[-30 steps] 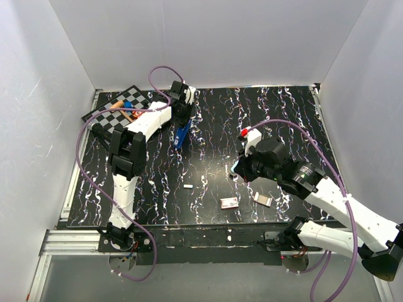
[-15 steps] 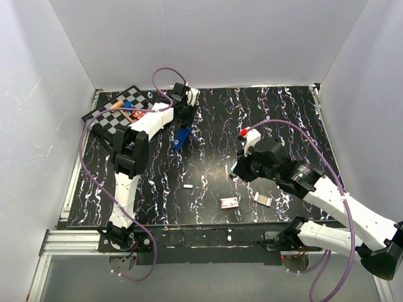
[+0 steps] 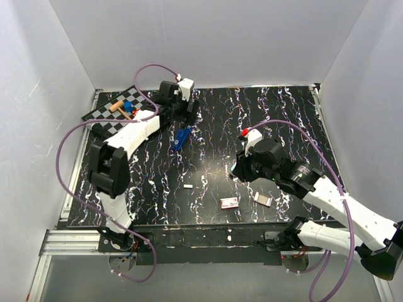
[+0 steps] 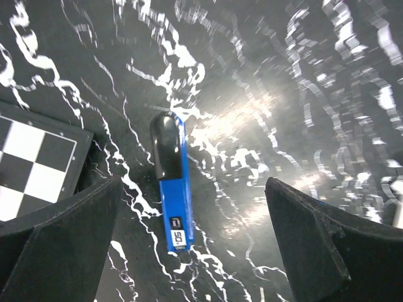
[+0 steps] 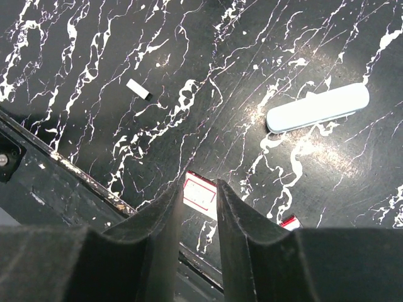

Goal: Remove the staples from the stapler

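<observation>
The robot's left gripper should next move to the pale blue slender piece (image 3: pixel 233 168) beside the right gripper and close on its body.
The dark blue stapler (image 3: pixel 181 138) (image 4: pixel 171 189) lies flat on the black marbled table, black end away from the left wrist camera. My left gripper (image 3: pixel 183 116) (image 4: pixel 192 181) hovers over it with its jaws wide open, touching nothing. The staples (image 3: pixel 187 186) (image 5: pixel 138 89) are a small white bar lying alone mid-table. My right gripper (image 3: pixel 237 170) (image 5: pixel 200 184) hangs above the table near its front, fingers a narrow gap apart with nothing between them.
A red-and-white flat box (image 3: pixel 229 202) (image 5: pixel 203 194) lies under the right gripper, showing through its gap. A tan tile (image 3: pixel 263 199) is beside it. A pale blue slender piece (image 5: pixel 318 108) lies nearby. A checkerboard (image 3: pixel 116 110) (image 4: pixel 31 167) with small objects sits far left.
My left gripper has let go of the stapler, opened wide and drawn back toward the far side. The stapler now rests on the table. My right gripper's jaws have parted slightly.
</observation>
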`<state>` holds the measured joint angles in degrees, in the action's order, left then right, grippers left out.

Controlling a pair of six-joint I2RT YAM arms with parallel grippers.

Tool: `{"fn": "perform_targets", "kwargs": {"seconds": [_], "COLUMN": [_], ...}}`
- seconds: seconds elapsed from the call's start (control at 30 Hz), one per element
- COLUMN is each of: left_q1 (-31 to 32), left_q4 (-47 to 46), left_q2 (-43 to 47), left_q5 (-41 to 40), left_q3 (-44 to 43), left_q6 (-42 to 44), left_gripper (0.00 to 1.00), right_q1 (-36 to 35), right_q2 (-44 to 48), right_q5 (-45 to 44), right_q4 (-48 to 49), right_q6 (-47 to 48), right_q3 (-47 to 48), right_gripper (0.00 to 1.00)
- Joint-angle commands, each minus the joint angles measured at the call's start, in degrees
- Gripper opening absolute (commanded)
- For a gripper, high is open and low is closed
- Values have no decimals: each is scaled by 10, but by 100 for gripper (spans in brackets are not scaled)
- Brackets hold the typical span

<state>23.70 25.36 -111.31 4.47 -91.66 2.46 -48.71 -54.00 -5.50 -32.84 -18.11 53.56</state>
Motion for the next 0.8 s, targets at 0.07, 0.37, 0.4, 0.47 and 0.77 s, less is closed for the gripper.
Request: {"fn": "perform_targets", "kwargs": {"seconds": [0.07, 0.37, 0.4, 0.47, 0.77], "left_q1": [30, 74, 77, 92, 189], "left_q4": [-37, 65, 57, 52, 72], "left_q2": [133, 132, 133, 125, 87], "left_q5": [30, 66, 70, 93, -24], "left_q3": [32, -23, -17, -19, -49], "left_q6": [1, -20, -46, -57, -90], "left_gripper": [98, 98, 98, 98, 98], "right_q1": [8, 31, 38, 59, 115], "right_q2": [-8, -8, -7, -10, -5], "right_q5": [-24, -103, -115, -129, -173], "right_q4": [-1, -35, -42, -65, -118], "right_q6": [-19, -61, -66, -81, -112], "right_q3": [17, 35, 38, 48, 59], "right_gripper": [40, 66, 68, 68, 69]}}
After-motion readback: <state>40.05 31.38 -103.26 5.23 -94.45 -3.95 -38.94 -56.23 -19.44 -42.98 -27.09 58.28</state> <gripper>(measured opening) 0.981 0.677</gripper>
